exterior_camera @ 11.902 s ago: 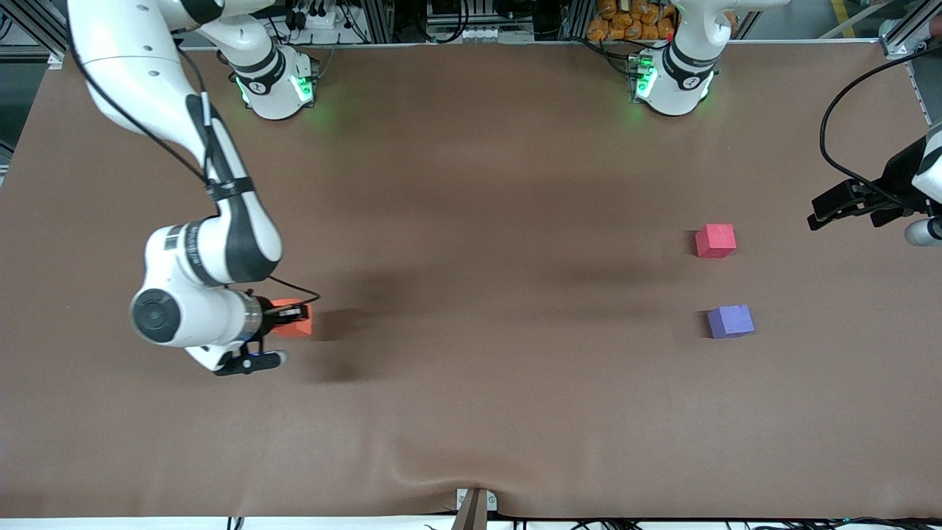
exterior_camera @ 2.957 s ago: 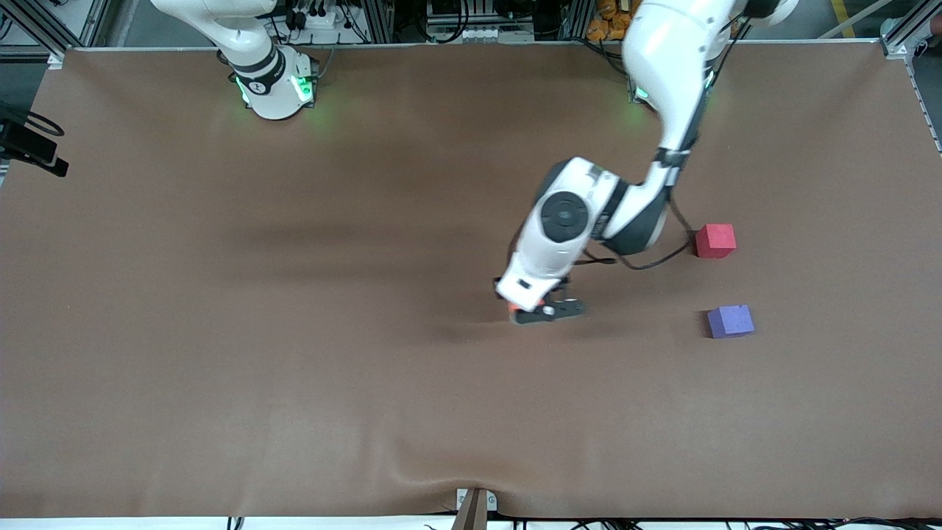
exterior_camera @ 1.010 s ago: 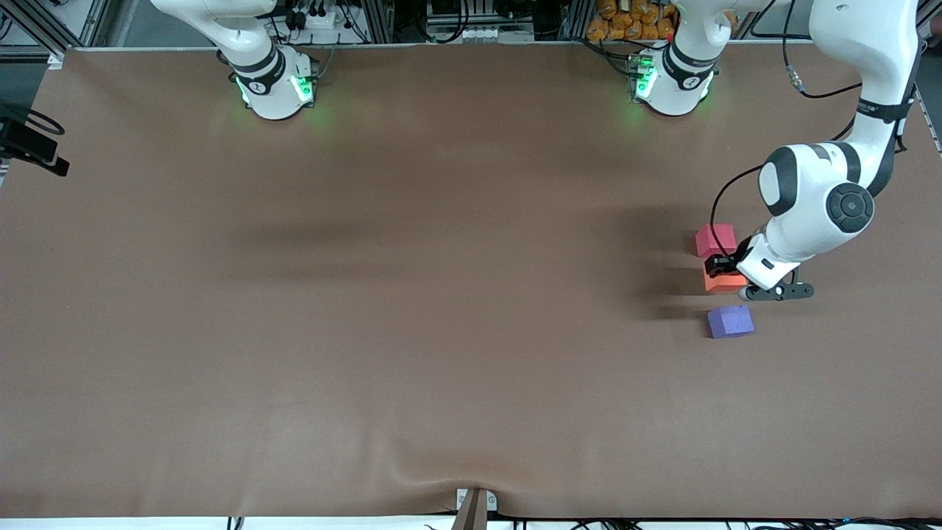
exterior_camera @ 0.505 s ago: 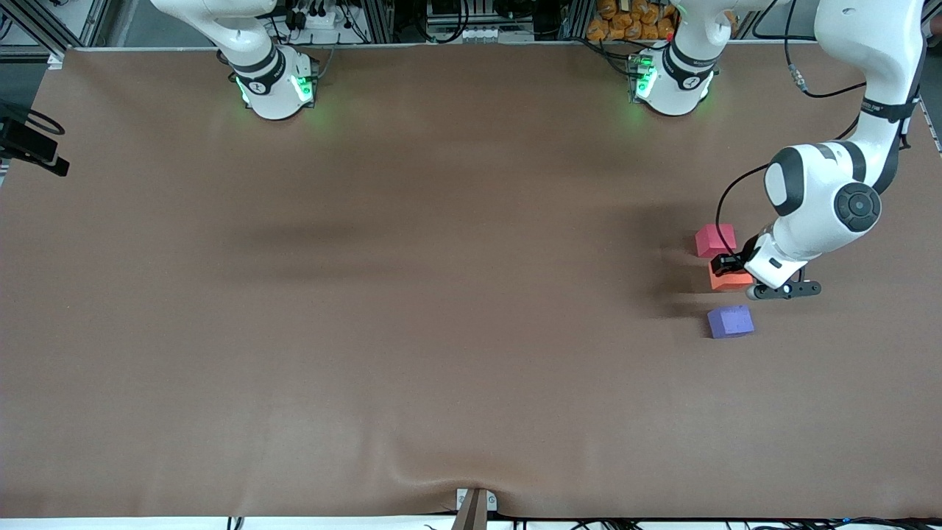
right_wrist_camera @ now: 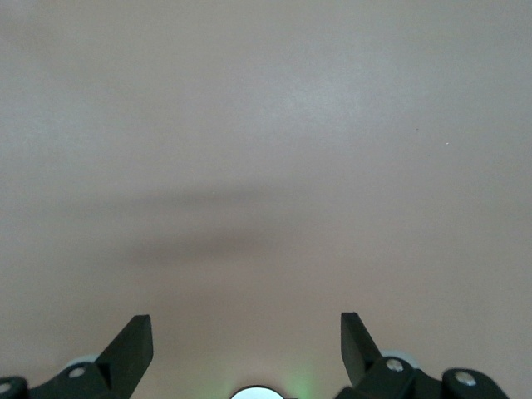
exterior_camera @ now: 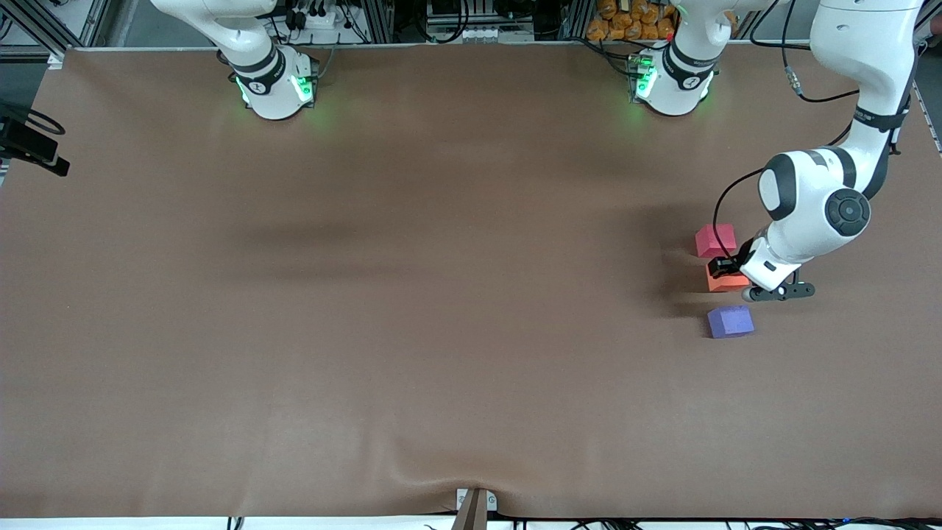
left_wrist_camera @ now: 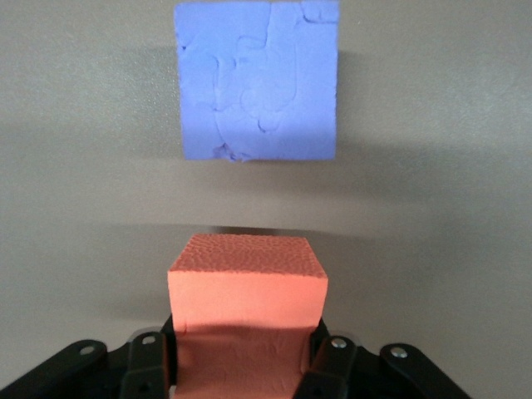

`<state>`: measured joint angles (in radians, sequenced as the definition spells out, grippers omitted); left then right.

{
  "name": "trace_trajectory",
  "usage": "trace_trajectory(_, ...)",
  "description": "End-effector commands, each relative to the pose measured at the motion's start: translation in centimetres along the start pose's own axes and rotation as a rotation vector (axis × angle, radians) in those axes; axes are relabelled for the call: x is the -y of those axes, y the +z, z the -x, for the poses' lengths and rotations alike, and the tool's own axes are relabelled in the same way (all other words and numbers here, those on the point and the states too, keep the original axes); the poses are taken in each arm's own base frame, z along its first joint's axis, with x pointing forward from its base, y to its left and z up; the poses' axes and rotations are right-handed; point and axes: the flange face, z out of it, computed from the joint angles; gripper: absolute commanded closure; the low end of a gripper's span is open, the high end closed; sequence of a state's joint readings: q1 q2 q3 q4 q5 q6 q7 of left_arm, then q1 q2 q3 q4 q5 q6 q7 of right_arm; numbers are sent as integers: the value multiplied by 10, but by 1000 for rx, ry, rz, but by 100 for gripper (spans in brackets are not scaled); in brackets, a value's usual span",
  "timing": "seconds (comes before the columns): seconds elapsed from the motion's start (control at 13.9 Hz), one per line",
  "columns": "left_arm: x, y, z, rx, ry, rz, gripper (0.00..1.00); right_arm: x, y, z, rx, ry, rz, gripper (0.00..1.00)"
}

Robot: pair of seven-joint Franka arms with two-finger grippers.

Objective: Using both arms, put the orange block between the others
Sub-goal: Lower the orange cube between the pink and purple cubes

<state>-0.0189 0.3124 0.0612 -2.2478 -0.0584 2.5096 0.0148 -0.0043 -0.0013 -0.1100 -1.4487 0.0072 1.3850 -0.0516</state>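
Next, my left gripper sets the orange block down on the brown cloth (exterior_camera: 723, 279), in between the red-pink cube and the blue-purple cube. The orange block is now low at the table.
The orange block (exterior_camera: 724, 282) sits in the gap between the red-pink cube (exterior_camera: 715, 240) and the blue-purple cube (exterior_camera: 730, 322), at the left arm's end of the table. My left gripper (exterior_camera: 726, 269) is shut on it, low at the table. In the left wrist view the orange block (left_wrist_camera: 246, 283) is clamped between the black fingers of the left gripper (left_wrist_camera: 246, 366), with the blue-purple cube (left_wrist_camera: 258, 80) a short way past it. Whether the block touches the cloth I cannot tell. My right gripper (right_wrist_camera: 247, 341) is open over bare cloth and waits at the right arm's end (exterior_camera: 33, 151).
Brown cloth (exterior_camera: 441, 294) covers the whole table. A wrinkle and a small metal bracket (exterior_camera: 475, 504) mark the edge nearest the front camera. The two arm bases (exterior_camera: 276, 85) (exterior_camera: 673, 81) stand along the edge farthest from that camera.
Over the last second the left wrist shifted only slightly, block still gripped between the cubes. Before that, the right gripper held the block at its end, then the left arm carried it here.
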Motion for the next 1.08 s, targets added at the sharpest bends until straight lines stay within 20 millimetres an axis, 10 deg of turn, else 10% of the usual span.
trace_trajectory(0.0,2,9,1,-21,20,-11,64,1,-6,3,-2,1,-13,0)
trace_trajectory(0.58,2,24,-2,-38,22,-13,54,1,-5,3,0,1,-13,0)
trace_trajectory(0.72,2,26,-2,-38,20,-13,42,1,-5,3,0,1,-13,0)
trace_trajectory(0.87,2,24,-2,-41,20,-13,0,1,-6,3,-2,1,-13,0)
trace_trajectory(1.01,-2,7,-5,-53,22,-9,0,1,-6,3,-2,1,-13,0)
